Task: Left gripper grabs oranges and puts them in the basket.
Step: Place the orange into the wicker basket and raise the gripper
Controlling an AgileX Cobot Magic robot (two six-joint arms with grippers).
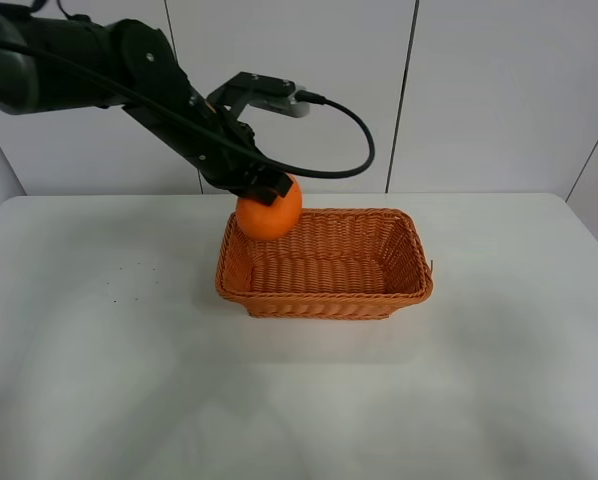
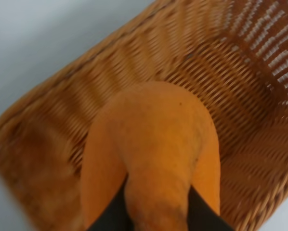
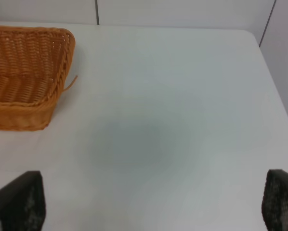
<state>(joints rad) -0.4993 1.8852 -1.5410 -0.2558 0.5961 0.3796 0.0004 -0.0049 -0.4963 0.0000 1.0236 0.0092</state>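
Next, my left gripper lets go of the orange on the basket's bottom, close to the middle of its near side (image 1: 317, 274).
My left gripper (image 1: 264, 190) is shut on the orange (image 1: 269, 213) and holds it in the air over the far left corner of the woven wicker basket (image 1: 324, 302). In the left wrist view the orange (image 2: 153, 144) fills the middle, pinched between my two dark fingers (image 2: 110, 214), with the basket's inside (image 2: 240, 96) below it. My right gripper (image 3: 151, 204) is open and empty, high over the bare table to the right of the basket (image 3: 26, 72); it does not show in the exterior high view.
The basket stands on a white table (image 1: 129, 350). A white panelled wall (image 1: 479, 90) runs behind the table. A black cable (image 1: 354, 140) loops from my left arm above the basket's far rim.
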